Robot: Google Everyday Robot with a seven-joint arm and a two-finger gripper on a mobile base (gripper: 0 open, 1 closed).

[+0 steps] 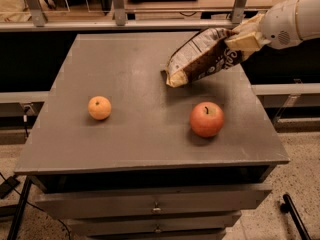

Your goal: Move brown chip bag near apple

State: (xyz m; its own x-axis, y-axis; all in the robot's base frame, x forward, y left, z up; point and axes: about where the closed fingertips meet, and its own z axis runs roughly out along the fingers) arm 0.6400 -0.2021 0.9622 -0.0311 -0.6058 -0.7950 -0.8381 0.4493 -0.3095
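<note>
Next, my gripper lets go of the brown chip bag on the grey table [201, 74], just behind the red-orange apple. The bag now hangs tilted just above the table.
The brown chip bag [202, 58] with its white label panel hangs tilted, its tan lower end just above the table's far right part. My gripper [241, 40] is shut on the bag's upper right end and holds it up. The white arm reaches in from the upper right. The red-orange apple [206, 119] with a dark stem sits on the grey table [140, 134] at the front right, below and slightly right of the bag's low end, a short gap apart.
A small orange citrus fruit [99, 107] sits on the table's left side. The table has drawers [155, 206] in front. A metal rail [120, 24] runs behind the table. A dark gap lies to each side.
</note>
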